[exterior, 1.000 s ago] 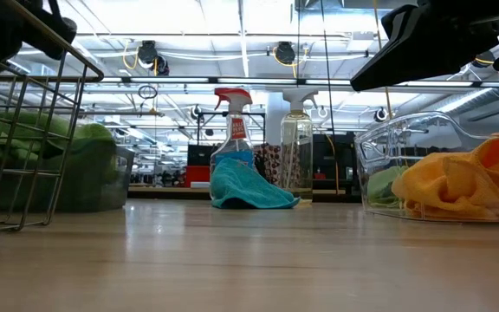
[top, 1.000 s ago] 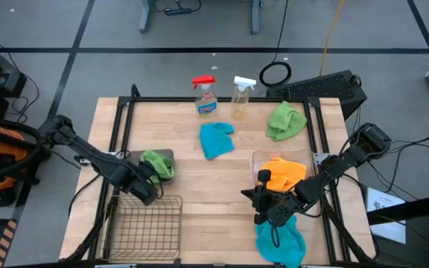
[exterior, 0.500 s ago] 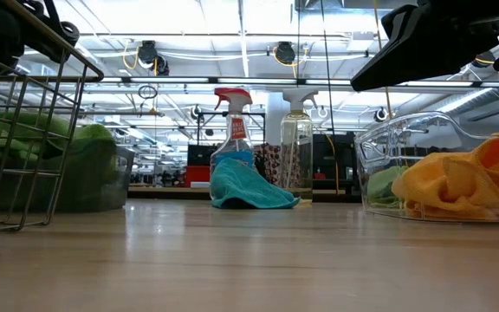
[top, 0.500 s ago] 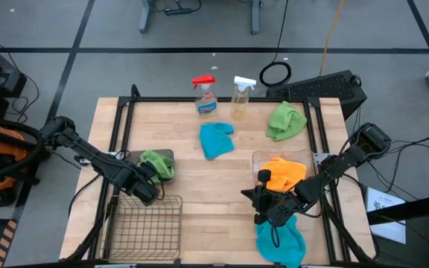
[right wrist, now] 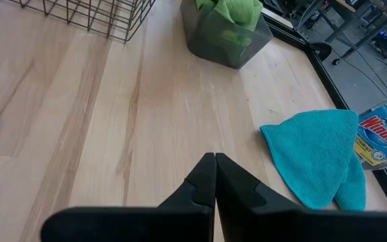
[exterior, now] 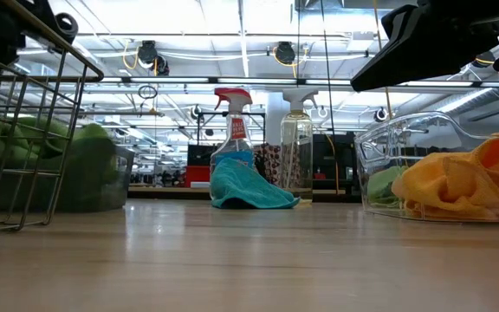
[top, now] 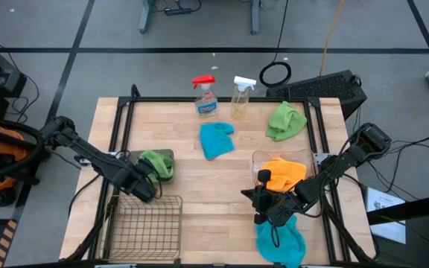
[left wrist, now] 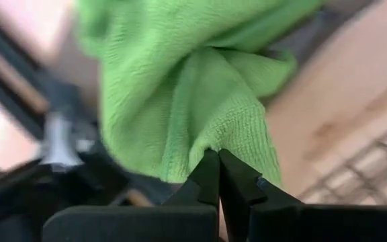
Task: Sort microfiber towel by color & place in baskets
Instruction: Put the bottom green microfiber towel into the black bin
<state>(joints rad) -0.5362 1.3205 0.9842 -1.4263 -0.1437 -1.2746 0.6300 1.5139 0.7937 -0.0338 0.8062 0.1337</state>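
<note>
The green towel's near end stretches over the grey tub's rim, so my left gripper will let it go and take the towel's bunched part [top: 157,160] to settle it inside.
A bright green towel [top: 159,162] lies bunched in the smoky grey tub [top: 169,154] at the table's left. My left gripper [top: 152,177] stands over the tub, pointing steeply down, shut on this towel [left wrist: 180,81]. My right gripper [top: 247,196] hovers shut and empty over bare wood beside the clear tub [top: 259,159], which holds a yellow-orange towel [top: 283,171]. One teal towel [top: 216,139] lies at mid-table. Another teal towel [top: 280,240] lies near the front right. A second green towel [top: 286,120] lies at the far right. My left gripper pinches a raised fold of the green towel [left wrist: 215,138] between its two fingertips. It comes from above, slanting down. The cloth fans out from the pinch, and the rest of the towel lies in the grey tub.
The wire-mesh basket [top: 146,227] stands at the front left, just nearer than the grey tub. Two spray bottles [top: 205,97] [top: 240,97] stand at the far edge behind the mid-table teal towel. Bare wood lies between the wire basket and my right gripper.
My left gripper has tipped a little over the grey tub. In the low view, the green towel's top under it has changed shape. My right arm has kept still.
</note>
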